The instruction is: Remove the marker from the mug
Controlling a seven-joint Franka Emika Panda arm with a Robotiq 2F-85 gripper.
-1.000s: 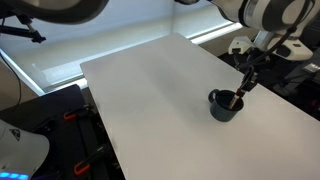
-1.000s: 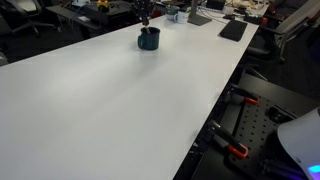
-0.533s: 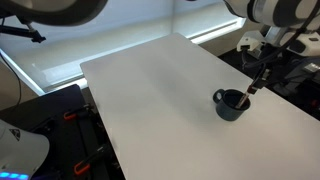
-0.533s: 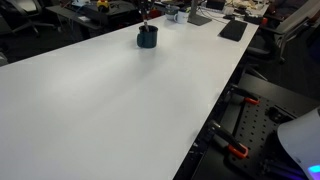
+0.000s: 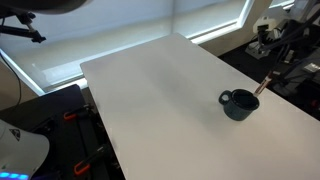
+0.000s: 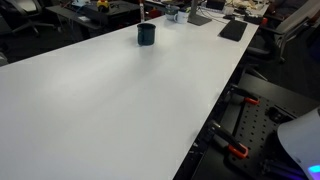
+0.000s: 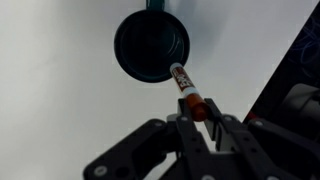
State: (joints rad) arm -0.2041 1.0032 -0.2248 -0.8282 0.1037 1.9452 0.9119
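The robot's gripper will release the marker, now lifted out of the mug, on the white table (image 5: pixel 257 117) (image 7: pixel 162 90) beside the mug, on the side opposite the mug's handle.
The dark blue mug (image 5: pixel 238 104) stands on the white table near its far corner; it also shows in an exterior view (image 6: pixel 146 34) and from above in the wrist view (image 7: pixel 151 45). Its inside looks empty. My gripper (image 7: pixel 197 103) is shut on the orange end of the reddish-orange marker (image 7: pixel 186 85). The marker hangs tilted, lifted out of the mug, its free end over the mug's rim. In an exterior view the marker (image 5: pixel 262 85) shows as a thin stick just beside the mug. There the gripper is lost against the dark background.
The white table (image 5: pixel 160 90) is broad, with its edge close behind the mug. Dark equipment and clutter (image 5: pixel 290 45) stand beyond that edge. Desk items (image 6: pixel 232 28) lie at the table's far end. Clamps and cables hang along the sides.
The gripper has risen and pulled the marker up out of the mug. The mug has slid a little across the table in the same direction.
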